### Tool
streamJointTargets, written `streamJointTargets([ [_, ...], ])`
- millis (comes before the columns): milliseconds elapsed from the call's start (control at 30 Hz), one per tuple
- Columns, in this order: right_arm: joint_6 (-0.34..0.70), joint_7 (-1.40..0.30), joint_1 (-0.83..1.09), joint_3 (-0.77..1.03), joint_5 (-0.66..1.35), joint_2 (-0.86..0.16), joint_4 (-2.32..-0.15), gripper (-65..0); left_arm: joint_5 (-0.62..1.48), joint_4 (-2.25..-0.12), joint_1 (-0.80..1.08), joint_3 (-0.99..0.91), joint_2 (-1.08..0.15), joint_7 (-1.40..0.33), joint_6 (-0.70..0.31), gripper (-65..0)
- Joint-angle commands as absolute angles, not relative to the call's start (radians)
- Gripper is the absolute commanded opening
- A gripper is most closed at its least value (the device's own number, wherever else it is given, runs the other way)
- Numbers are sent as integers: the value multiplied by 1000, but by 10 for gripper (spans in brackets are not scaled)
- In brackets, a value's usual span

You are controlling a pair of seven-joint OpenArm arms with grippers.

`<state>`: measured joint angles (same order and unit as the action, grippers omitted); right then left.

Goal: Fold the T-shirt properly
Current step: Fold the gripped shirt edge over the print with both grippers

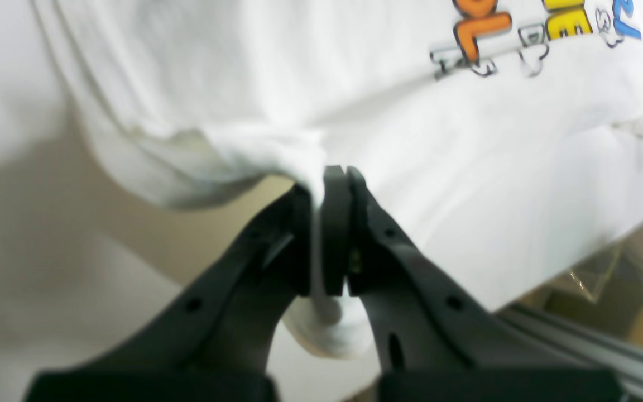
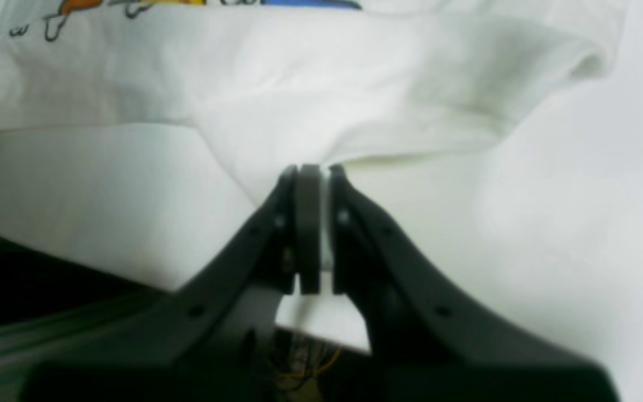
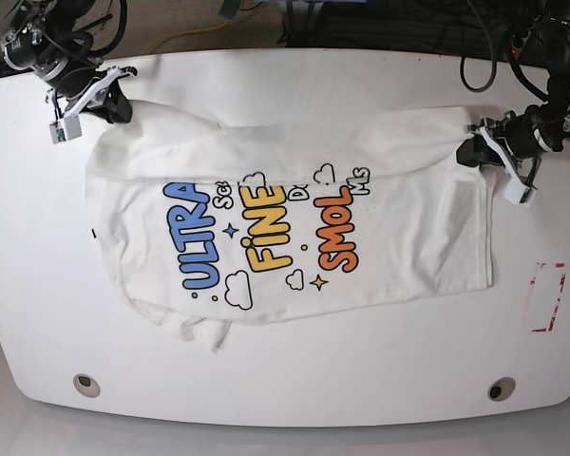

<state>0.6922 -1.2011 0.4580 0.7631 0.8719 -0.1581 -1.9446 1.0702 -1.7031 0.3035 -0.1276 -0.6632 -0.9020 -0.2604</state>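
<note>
My right gripper has the T-shirt's near corner. It will release that corner on the white cloth (image 3: 146,237) just beside the blue lettering.
The white T-shirt (image 3: 266,237) lies sideways on the table, its blue, yellow and orange lettering facing up. Its near long edge is folded over outward and covers the tops of some small letters. My left gripper (image 3: 472,150) is at the shirt's near left corner, and in the left wrist view the left gripper (image 1: 332,173) is shut on a bunched fold of the T-shirt (image 1: 411,139). My right gripper (image 3: 117,106) is at the near right corner. The right wrist view shows the right gripper (image 2: 313,167) shut on the T-shirt (image 2: 355,84) at its edge.
The white table (image 3: 294,380) has two round holes near its far edge (image 3: 86,384) (image 3: 501,389). A red rectangular mark (image 3: 548,296) sits at the left. Cables (image 3: 199,33) run behind the near edge. A metal rail (image 1: 606,346) shows below the table edge.
</note>
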Motion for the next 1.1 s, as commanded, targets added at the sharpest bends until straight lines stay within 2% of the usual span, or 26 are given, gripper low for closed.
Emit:
streamJointTargets([
  [0, 696, -1187, 484, 776, 900, -159, -1963, -650, 1082, -1727, 328, -137, -711, -891, -263, -646],
  [200, 694, -1187, 556, 828, 1010, -143, -1965, -650, 1084, -1733, 363, -137, -739, -891, -265, -646],
  [433, 694, -1187, 552, 831, 1021, -147, -1965, -650, 1084, -1759, 326, -137, -736, -891, -265, -646],
  [700, 696, -1187, 401, 825, 1012, -151, -1960, -650, 1086, -1753, 242, -134, -714, -891, -265, -646],
  [900, 696, -1187, 272, 780, 917, -160, -1957, -650, 1084, -1713, 203, -134, -707, -891, -265, -646],
  [1067, 696, -1187, 148, 753, 854, -160, -1860, -650, 1086, -1633, 170, -134, -704, -891, -265, -646],
])
